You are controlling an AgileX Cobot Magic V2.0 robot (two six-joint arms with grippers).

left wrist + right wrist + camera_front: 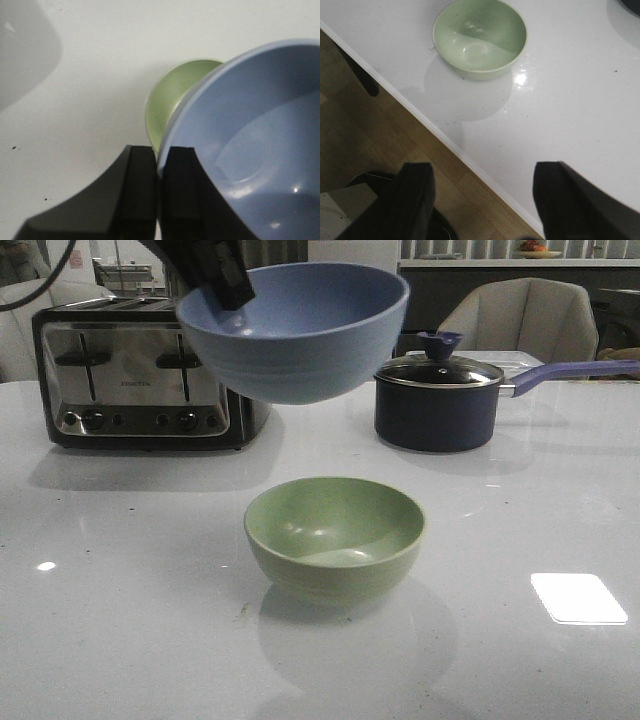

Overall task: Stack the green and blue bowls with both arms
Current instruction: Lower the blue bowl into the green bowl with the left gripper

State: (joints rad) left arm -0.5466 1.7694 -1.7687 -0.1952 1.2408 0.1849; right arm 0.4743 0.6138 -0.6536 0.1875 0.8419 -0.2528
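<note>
My left gripper should release the blue bowl, which now hangs tilted above the table, inside the empty green bowl (pixel 334 513) (pixel 189 101), so that it sits nested upright within the green bowl's rim.
The pale blue bowl (pixel 295 330) hangs in the air above the table, tilted, with my left gripper (pixel 222 280) shut on its left rim. In the left wrist view the blue bowl (pixel 255 135) fills the frame's right side, its rim pinched by the left gripper (pixel 160 167). The sage green bowl (pixel 335 535) stands upright and empty on the white table, below the blue one; part of the green bowl (pixel 172 100) shows under the blue rim. My right gripper (pixel 482 197) is open with nothing in it, over the table's near edge, well short of the green bowl (pixel 480 37).
A chrome toaster (pixel 140 375) stands at the back left. A dark navy saucepan (pixel 440 405) with a glass lid and a long purple handle (pixel 575 370) sits at the back right. The table edge (pixel 445 142) and wooden floor (pixel 375 130) lie below my right gripper.
</note>
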